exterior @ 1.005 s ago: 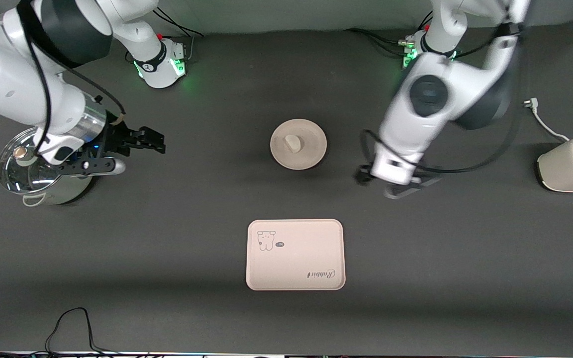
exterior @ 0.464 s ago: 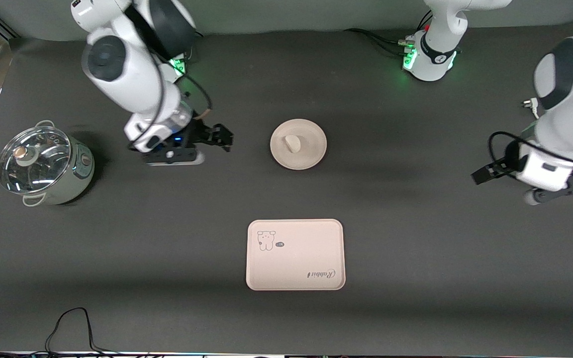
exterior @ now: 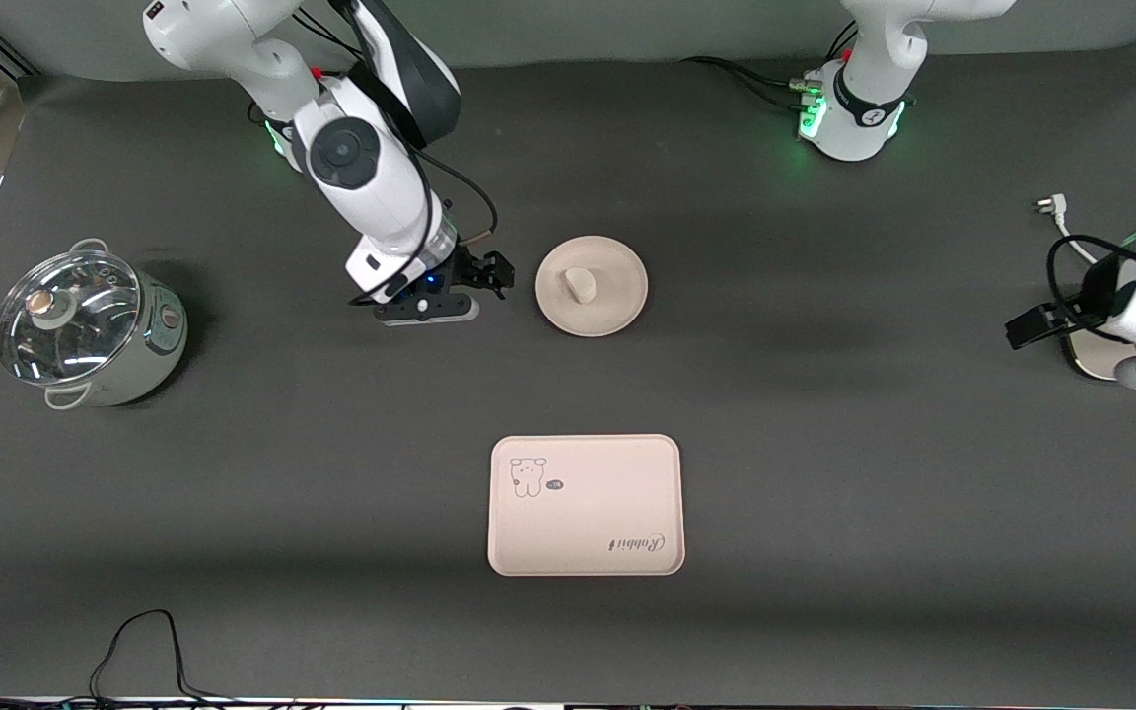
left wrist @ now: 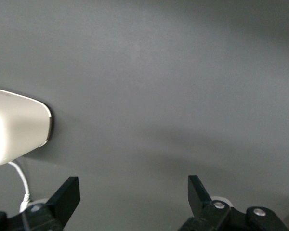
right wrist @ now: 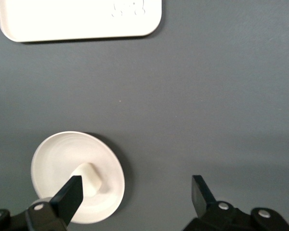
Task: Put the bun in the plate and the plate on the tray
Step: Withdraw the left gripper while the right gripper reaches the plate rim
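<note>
The robot's right gripper should close on the plate's rim [exterior: 537, 290] [right wrist: 124, 184], on the side facing the lidded white pot, while the bun stays in the round cream plate.
The round cream plate [exterior: 617, 296] sits on the dark table, farther from the front camera than the tray [exterior: 585, 523]. The small white bun [exterior: 580, 285] lies in the plate. My right gripper [exterior: 495, 274] is open and empty, high beside the plate's rim on the right arm's side. In the right wrist view one finger [right wrist: 70, 197] overlaps the plate [right wrist: 58, 163] next to the bun [right wrist: 89, 178], and the tray [right wrist: 77, 17] shows too. My left gripper [exterior: 1022, 330] is open and empty, by the toaster at the left arm's end.
A lidded white pot [exterior: 85, 325] stands at the right arm's end. A white toaster [left wrist: 17, 127] with its cable [exterior: 1071, 237] sits under the left arm. A black cable [exterior: 144, 641] loops near the front edge.
The right arm swung from over the pot to beside the plate. The left arm swung from near the plate out to the toaster. Plate, bun and tray have not moved.
</note>
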{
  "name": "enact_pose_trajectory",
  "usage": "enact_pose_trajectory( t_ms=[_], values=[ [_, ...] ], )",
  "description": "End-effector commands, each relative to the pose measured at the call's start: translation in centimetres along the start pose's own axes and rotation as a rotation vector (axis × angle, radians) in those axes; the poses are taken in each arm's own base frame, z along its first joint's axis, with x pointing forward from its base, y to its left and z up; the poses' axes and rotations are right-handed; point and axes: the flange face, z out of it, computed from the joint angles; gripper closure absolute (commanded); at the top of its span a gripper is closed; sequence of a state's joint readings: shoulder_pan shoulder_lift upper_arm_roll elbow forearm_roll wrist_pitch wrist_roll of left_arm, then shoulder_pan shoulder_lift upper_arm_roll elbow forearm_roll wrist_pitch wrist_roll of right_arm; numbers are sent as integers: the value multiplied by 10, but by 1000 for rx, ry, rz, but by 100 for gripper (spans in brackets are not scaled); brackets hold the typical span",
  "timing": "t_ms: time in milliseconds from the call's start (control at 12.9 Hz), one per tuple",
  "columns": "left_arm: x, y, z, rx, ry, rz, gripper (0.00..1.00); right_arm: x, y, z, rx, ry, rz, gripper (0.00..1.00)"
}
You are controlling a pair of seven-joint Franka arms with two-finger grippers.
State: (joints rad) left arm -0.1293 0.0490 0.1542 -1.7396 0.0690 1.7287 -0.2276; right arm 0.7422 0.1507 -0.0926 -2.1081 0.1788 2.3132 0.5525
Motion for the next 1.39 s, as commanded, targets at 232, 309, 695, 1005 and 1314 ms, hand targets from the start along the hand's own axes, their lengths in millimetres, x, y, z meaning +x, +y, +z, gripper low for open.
enact_pose_trajectory(
  t_ms=[232, 309, 695, 1005, 1314],
  values=[
    [-6, 13, -21, 15, -10, 49, 0, -25, -31, 91, 11, 68, 8, 0],
    [-7, 16, -20, 16, -14, 58, 0, -28, -36, 98, 16, 80, -2, 0],
    [-10, 20, -10, 31, -68, 88, 0, -49, -47, 144, -14, 53, -31, 0],
    [-18, 18, -3, 28, -118, 82, 0, -62, -55, 167, -23, 55, -58, 0],
    [-27, 8, -17, -10, -128, 65, 0, -63, -47, 190, -42, 52, -55, 1]
  ],
)
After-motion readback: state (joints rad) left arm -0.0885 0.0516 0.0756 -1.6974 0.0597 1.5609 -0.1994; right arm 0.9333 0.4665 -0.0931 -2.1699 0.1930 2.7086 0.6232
